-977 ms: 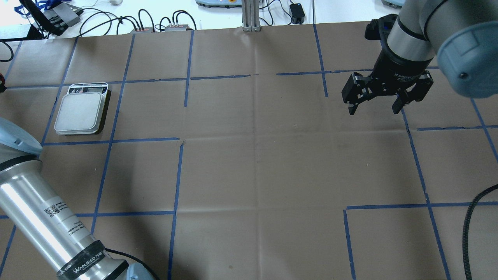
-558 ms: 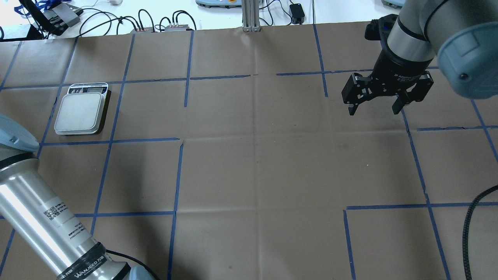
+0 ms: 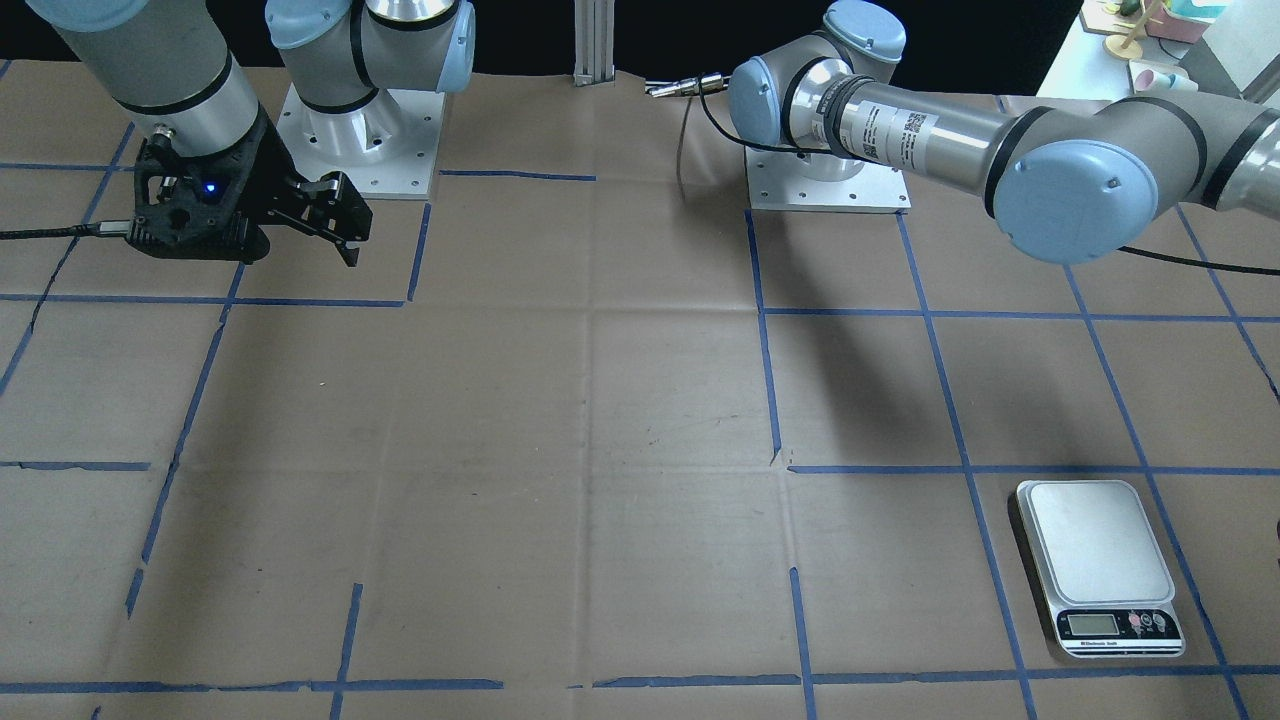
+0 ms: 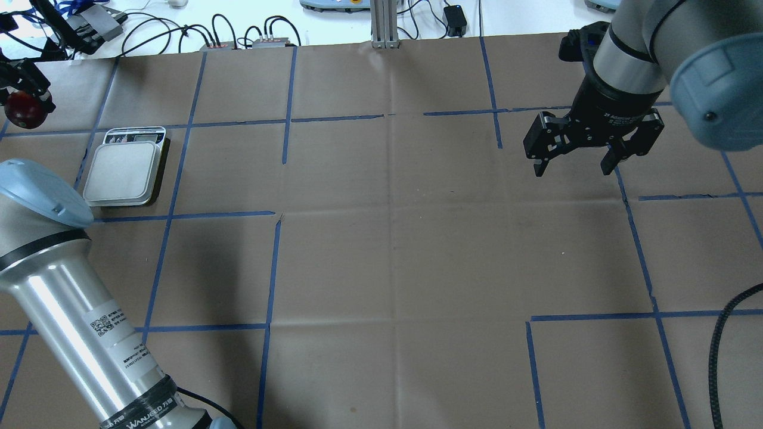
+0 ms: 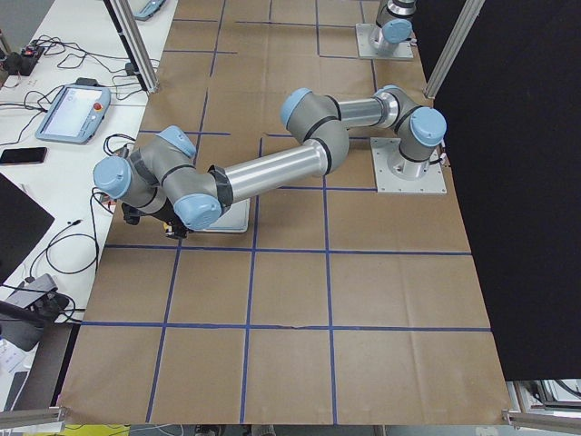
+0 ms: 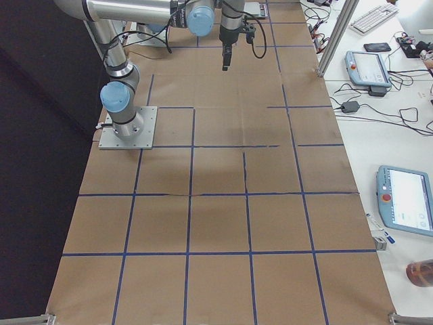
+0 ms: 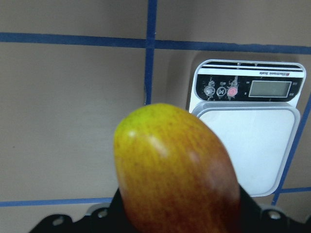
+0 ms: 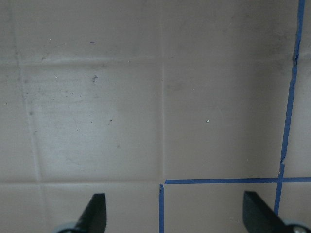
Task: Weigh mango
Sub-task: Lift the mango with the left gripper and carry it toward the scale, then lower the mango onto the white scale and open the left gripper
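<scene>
Next, my left gripper puts the mango down on the scale's bare platform point(image 3: 1123, 556) point(image 7: 234, 140), a little toward the display.
The mango point(image 7: 177, 170) fills the lower middle of the left wrist view, its yellow-orange end toward the camera. My left gripper point(image 4: 22, 95) is shut on it at the far left edge of the overhead view, where the mango point(image 4: 22, 111) shows dark red. It hangs above the table, beyond and left of the scale point(image 4: 122, 173), apart from it. The scale point(image 7: 248, 131), white with a bare platform, lies right of the mango in the left wrist view; it also shows in the front view point(image 3: 1098, 555). My right gripper point(image 4: 573, 165) is open and empty at the far right.
Brown paper with blue tape lines point(image 4: 393, 238) covers the table. Cables and boxes point(image 4: 238, 36) lie beyond its far edge. My left arm's elbow point(image 4: 42, 196) hangs beside the scale's near corner. A black cable point(image 4: 724, 333) curls at the near right.
My left arm has swung, and its gripper with the mango has come into the overhead view at the far left, beyond the scale. The right arm has not moved.
</scene>
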Robot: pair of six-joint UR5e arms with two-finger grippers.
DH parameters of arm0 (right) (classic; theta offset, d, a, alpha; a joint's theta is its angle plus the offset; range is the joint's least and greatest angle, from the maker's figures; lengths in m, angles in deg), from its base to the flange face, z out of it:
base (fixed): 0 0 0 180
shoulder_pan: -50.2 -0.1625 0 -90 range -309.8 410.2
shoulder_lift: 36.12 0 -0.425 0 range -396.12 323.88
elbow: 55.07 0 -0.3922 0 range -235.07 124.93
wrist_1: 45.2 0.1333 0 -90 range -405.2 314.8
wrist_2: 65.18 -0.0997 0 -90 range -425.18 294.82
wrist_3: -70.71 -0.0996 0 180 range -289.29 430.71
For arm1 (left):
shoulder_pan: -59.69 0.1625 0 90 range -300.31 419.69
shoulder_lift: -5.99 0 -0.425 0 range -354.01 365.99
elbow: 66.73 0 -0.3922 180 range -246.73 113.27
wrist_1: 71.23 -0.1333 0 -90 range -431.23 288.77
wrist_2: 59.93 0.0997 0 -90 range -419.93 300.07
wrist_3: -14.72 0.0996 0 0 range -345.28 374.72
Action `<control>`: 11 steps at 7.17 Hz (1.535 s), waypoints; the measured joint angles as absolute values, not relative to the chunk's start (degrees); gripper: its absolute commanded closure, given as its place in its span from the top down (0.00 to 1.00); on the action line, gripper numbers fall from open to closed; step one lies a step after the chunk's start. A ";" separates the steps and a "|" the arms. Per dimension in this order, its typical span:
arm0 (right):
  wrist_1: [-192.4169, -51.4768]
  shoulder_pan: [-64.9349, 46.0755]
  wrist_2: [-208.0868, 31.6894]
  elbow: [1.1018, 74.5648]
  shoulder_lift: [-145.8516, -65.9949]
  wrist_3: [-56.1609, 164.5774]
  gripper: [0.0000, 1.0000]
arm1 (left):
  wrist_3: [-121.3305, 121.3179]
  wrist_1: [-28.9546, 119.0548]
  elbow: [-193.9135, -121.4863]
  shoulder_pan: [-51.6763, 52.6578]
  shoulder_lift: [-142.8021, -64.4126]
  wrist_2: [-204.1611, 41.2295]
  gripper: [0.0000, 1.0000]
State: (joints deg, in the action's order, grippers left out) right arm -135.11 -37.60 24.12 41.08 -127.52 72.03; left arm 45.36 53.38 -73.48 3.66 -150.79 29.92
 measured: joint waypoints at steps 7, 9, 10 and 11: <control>-135.11 -37.60 24.12 41.08 -127.52 72.03 1.00 | 42.12 45.68 -91.78 2.41 -142.07 29.87 0.13; -135.11 -37.60 24.12 41.08 -127.52 72.03 1.00 | 38.28 30.14 -114.21 1.13 -131.33 29.83 0.18; -135.11 -37.60 24.12 41.08 -127.52 72.03 1.00 | 36.70 19.76 -124.74 0.48 -127.36 29.93 0.19; -135.11 -37.60 24.12 41.08 -127.52 72.03 1.00 | 35.87 9.23 -133.54 0.06 -124.98 30.10 0.19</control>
